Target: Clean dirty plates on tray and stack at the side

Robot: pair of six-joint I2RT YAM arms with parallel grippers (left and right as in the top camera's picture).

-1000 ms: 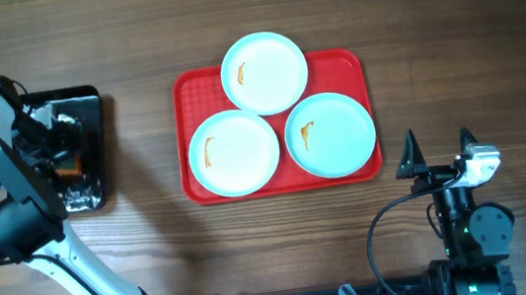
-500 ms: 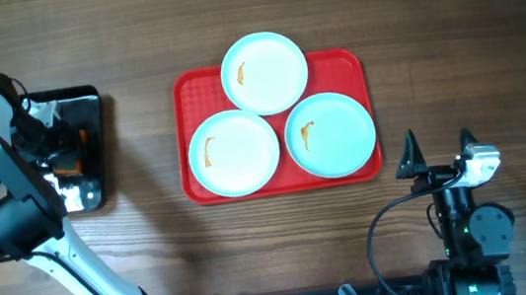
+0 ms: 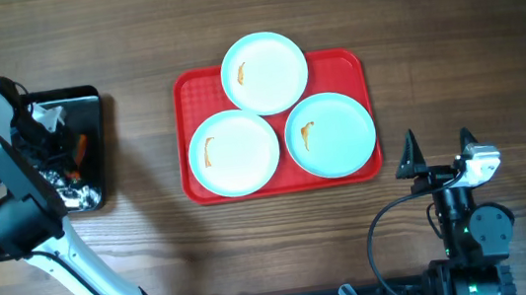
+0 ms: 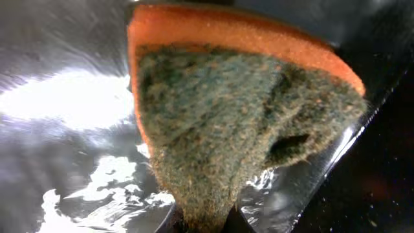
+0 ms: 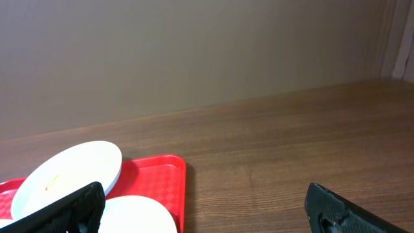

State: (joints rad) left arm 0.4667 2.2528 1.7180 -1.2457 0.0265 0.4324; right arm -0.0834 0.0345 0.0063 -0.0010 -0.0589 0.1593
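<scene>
The left gripper's fingers pinch the sponge off-center and its orange side slants, so the robot should open that gripper and take the sponge nearer the middle of its green side (image 4: 242,107).
Three pale plates lie on the red tray (image 3: 353,66): one at the back (image 3: 264,73), one front left (image 3: 234,152) and one front right (image 3: 331,133), each with a small orange smear. At the far left my left gripper (image 3: 58,159) reaches down into the black tray (image 3: 88,96). In the left wrist view its jaws (image 4: 204,225) are shut on the lower tip of an orange sponge with a green scrub face (image 4: 239,116). My right gripper (image 3: 436,143) stands open and empty, to the right of the red tray's front right corner. The right wrist view shows two plates (image 5: 65,171) (image 5: 139,217) and the red tray (image 5: 162,175).
The black tray's glossy bottom (image 4: 58,97) looks wet and reflects light. Bare wooden table (image 3: 448,27) lies to the right of the red tray and between the two trays (image 3: 142,131). The left arm's links (image 3: 11,206) stretch along the table's left edge.
My left gripper has closed from wide open onto the sponge in the black tray. The right arm, the plates and the red tray have not moved.
</scene>
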